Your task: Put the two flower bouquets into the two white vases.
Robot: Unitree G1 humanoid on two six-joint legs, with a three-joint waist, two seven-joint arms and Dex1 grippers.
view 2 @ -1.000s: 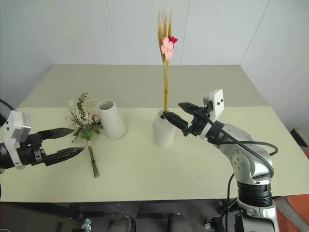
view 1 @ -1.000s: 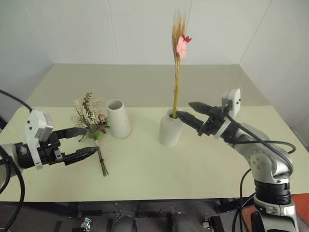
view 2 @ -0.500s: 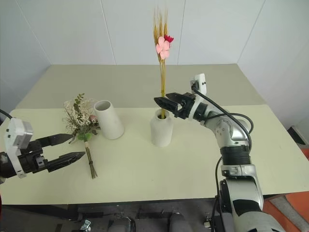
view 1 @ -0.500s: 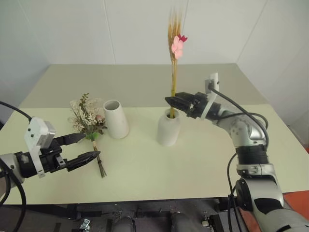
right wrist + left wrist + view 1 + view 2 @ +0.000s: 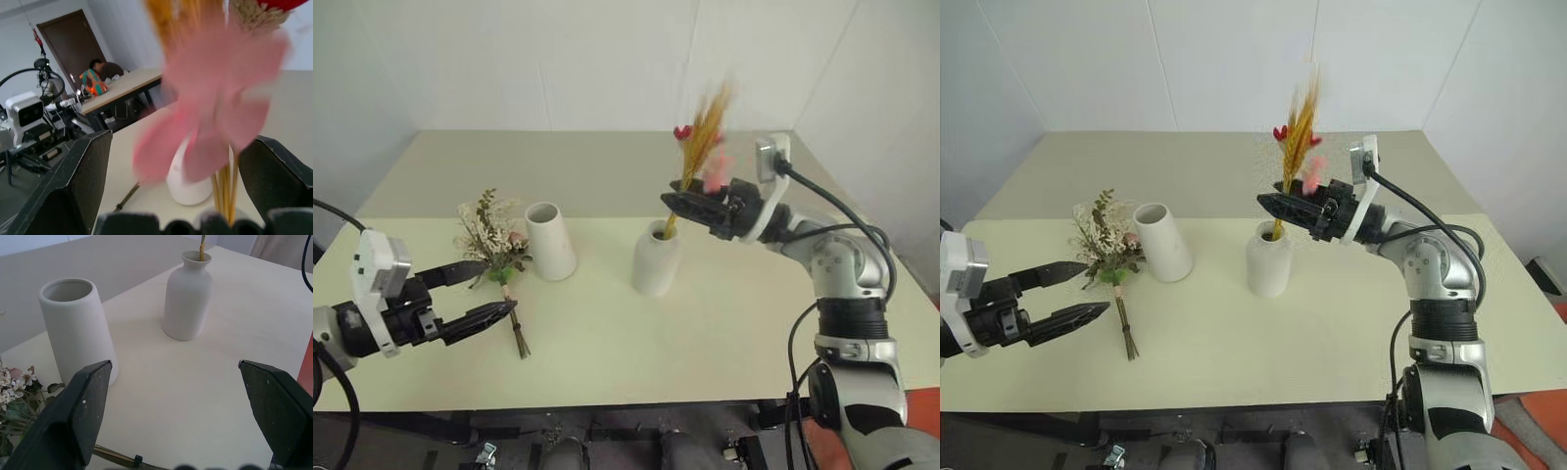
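Note:
Next, I close my left gripper on the bushy bouquet's stems (image 5: 510,299), just below the tan wrap under the leaves.
The slim yellow stalk bundle (image 5: 702,137) with pink-red blossoms stands in the shorter rounded white vase (image 5: 655,260), leaning to the right and blurred. My right gripper (image 5: 674,204) is open just above the vase's neck, with the stalks (image 5: 226,183) between its fingers. The bushy bouquet (image 5: 495,242) of pink roses, cream sprigs and leaves lies on the table, left of the empty tapered white vase (image 5: 551,240). My left gripper (image 5: 504,286) is open, close to that bouquet's stems and apart from them. The left wrist view has both vases, the tapered one (image 5: 78,328) and the rounded one (image 5: 188,296).
Both vases stand mid-table on the pale green table (image 5: 607,343), with white walls behind it. The right wrist view takes in a room beyond, with a seated person (image 5: 105,71) at a desk and another robot (image 5: 29,117).
The stalk bundle has tipped from upright to leaning right. My right gripper rose from beside the rounded vase's neck to the stalks above it. The left arm has hardly moved.

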